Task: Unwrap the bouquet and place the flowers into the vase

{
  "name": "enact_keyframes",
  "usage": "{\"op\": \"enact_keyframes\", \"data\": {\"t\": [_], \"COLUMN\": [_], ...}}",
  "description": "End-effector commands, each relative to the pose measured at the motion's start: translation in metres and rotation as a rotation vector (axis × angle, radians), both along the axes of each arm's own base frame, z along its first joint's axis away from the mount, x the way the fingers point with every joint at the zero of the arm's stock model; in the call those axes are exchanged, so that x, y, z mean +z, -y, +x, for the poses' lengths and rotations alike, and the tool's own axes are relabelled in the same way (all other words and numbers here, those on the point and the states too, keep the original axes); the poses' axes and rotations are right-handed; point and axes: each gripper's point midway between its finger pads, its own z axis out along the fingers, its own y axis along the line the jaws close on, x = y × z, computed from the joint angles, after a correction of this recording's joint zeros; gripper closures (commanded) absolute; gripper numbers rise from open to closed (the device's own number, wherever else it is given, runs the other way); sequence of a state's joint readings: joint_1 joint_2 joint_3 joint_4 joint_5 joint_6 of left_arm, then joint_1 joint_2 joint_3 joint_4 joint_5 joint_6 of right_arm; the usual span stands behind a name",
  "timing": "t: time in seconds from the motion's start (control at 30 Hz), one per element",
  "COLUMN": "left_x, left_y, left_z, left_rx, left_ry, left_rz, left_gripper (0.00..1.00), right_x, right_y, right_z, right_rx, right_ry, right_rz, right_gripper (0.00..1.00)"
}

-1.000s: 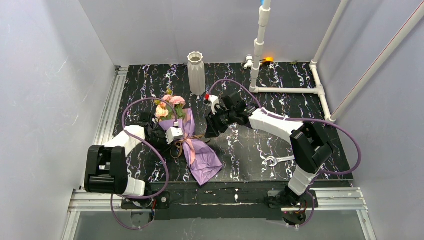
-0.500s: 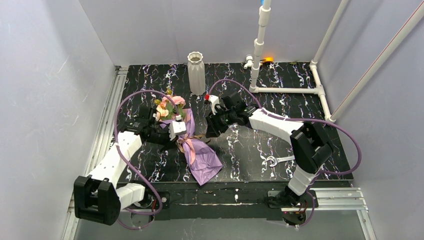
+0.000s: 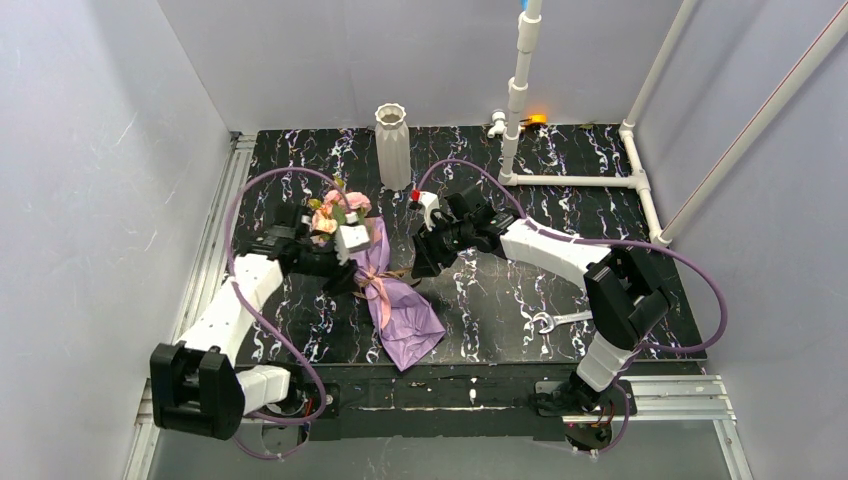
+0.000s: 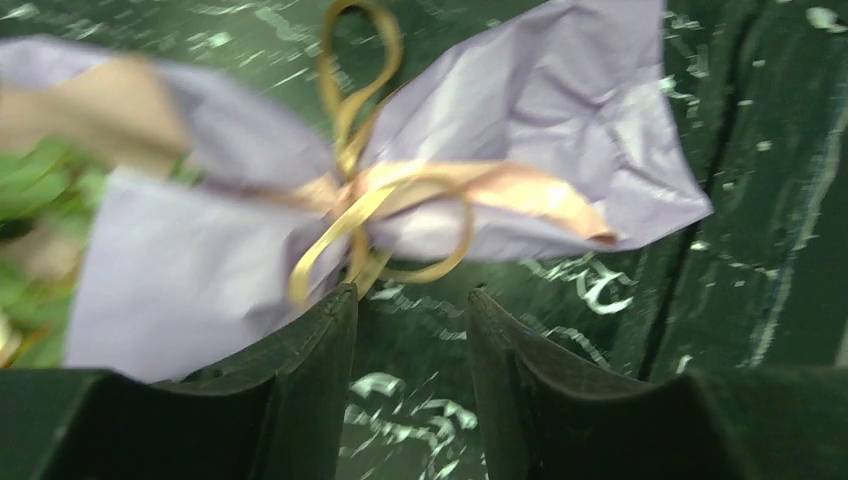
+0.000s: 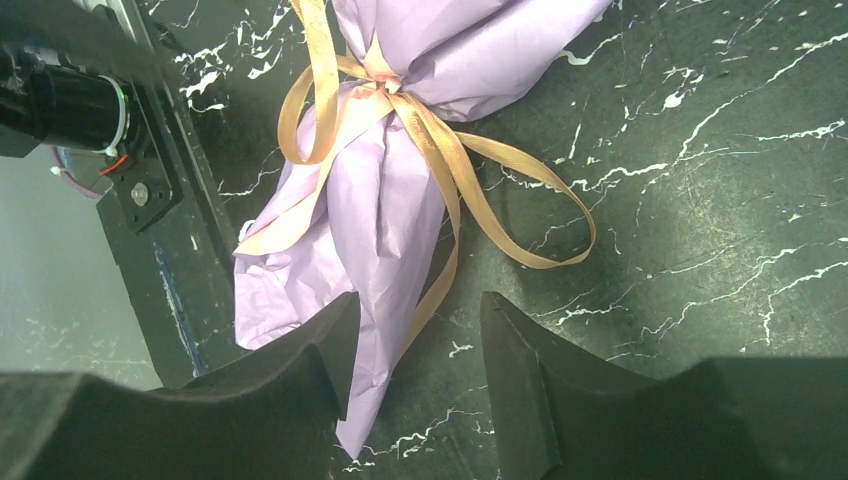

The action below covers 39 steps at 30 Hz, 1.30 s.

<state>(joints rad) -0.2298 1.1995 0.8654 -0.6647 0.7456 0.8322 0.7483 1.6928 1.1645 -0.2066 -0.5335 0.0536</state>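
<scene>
Next, my left gripper needs to go to the tan-gold ribbon's loose end (image 3: 360, 284) (image 4: 368, 274), poking out between the bow's loops on the gripper's side, and close there.
The bouquet (image 3: 402, 312) lies on the black marbled table, its purple paper pointing toward the near edge. The flowers (image 3: 338, 208), pink and peach, stick out at its far end. A tan-gold ribbon (image 3: 376, 286) is tied in a bow round its middle. My left gripper (image 3: 347, 278) is at the bouquet's left side, open. Its fingertips (image 4: 343, 300) are just short of the ribbon bow (image 4: 372, 195), with bare table between them. My right gripper (image 3: 420, 264) hovers open on the bouquet's right, over the paper's tip (image 5: 385, 260) and a ribbon (image 5: 452, 165) tail. The white ribbed vase (image 3: 392, 146) stands upright at the back.
White plastic pipes (image 3: 575, 181) form a frame at the back right. A metal wrench (image 3: 556, 320) lies near the right arm's base. An aluminium rail (image 3: 216, 222) runs along the table's left side. The table's near edge (image 5: 168, 250) shows beside the paper.
The left arm unfolded, its elbow swinging out to the left. Its wrist slid a little toward the flowers. The right arm barely moved.
</scene>
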Motion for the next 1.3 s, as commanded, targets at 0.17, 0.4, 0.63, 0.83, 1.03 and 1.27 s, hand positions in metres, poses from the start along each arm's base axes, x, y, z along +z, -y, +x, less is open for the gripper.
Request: {"op": "enact_keyframes", "data": {"t": [0.17, 0.4, 0.63, 0.83, 1.03, 1.27], "left_x": [-0.002, -0.036, -0.065, -0.081, -0.090, -0.098], "left_y": [-0.054, -0.053, -0.043, -0.038, -0.038, -0.035], "left_z": [-0.019, 0.009, 0.016, 0.026, 0.032, 0.033], "left_rx": [-0.085, -0.036, -0.032, -0.066, -0.050, -0.085], "left_ry": [0.102, 0.114, 0.093, 0.140, 0.159, 0.208], "left_rz": [0.018, 0.022, 0.065, 0.146, 0.202, 0.244], "left_gripper": [0.68, 0.72, 0.70, 0.64, 0.66, 0.69], "right_x": [0.020, 0.007, -0.004, -0.017, -0.027, -0.054], "right_y": [-0.001, 0.000, -0.009, -0.036, -0.050, -0.045], "right_z": [-0.004, -0.008, -0.003, -0.004, -0.008, -0.012], "right_rx": [0.016, 0.008, -0.013, -0.026, -0.005, -0.006], "right_ry": [0.021, -0.017, -0.058, -0.142, -0.150, -0.186], "right_rz": [0.047, 0.030, 0.040, 0.068, 0.054, -0.001], "right_gripper": [0.43, 0.43, 0.41, 0.32, 0.32, 0.51]}}
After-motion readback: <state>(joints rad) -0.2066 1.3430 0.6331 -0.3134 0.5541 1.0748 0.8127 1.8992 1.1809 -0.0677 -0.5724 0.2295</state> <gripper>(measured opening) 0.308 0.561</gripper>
